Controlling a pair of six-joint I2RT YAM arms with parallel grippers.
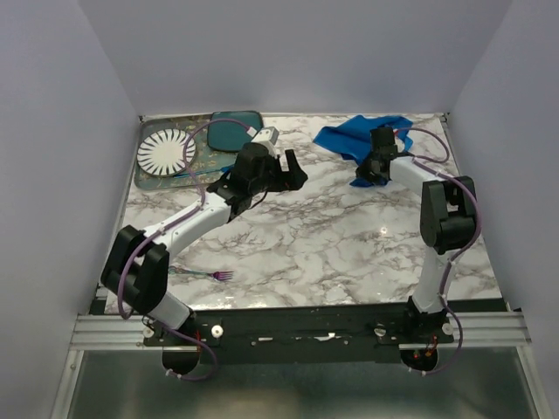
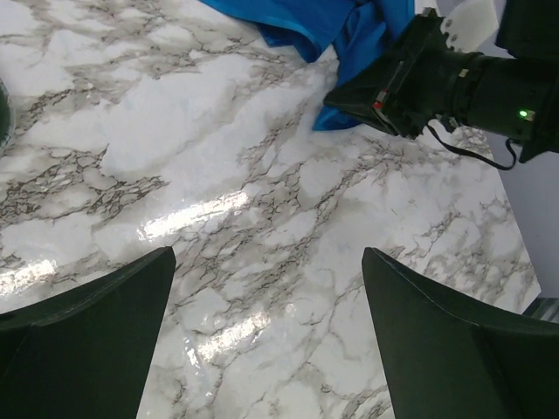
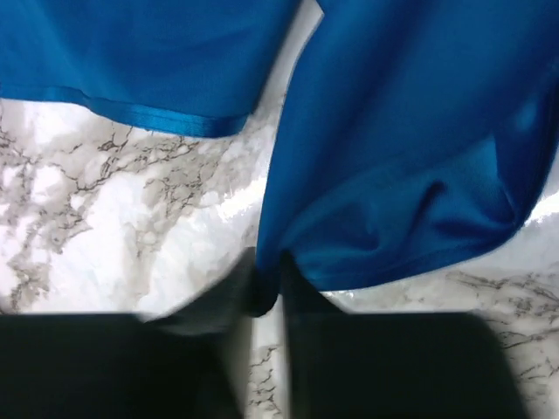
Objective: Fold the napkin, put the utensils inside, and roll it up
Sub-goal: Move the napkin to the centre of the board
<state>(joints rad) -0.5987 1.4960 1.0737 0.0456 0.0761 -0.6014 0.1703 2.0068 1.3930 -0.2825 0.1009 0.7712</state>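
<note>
I should next close my left gripper on the near edge of the napkin's loose end (image 1: pixel 346 154) (image 2: pixel 284 39), which points away from my right gripper.
The bright blue napkin (image 1: pixel 358 136) lies crumpled at the far right of the marble table; it also shows in the left wrist view (image 2: pixel 323 22) and the right wrist view (image 3: pixel 410 148). My right gripper (image 1: pixel 369 177) is shut on a corner of the napkin (image 3: pixel 266 292) at its near edge. My left gripper (image 1: pixel 295 172) is open and empty, hovering over bare marble left of the napkin (image 2: pixel 266 340). The fork (image 1: pixel 210 275) lies at the near left of the table, partly hidden by my left arm.
A dark teal rounded-square plate (image 1: pixel 234 129) and a white striped round plate (image 1: pixel 166 151) sit on a tray (image 1: pixel 201 161) at the far left. Grey walls enclose the table on three sides.
</note>
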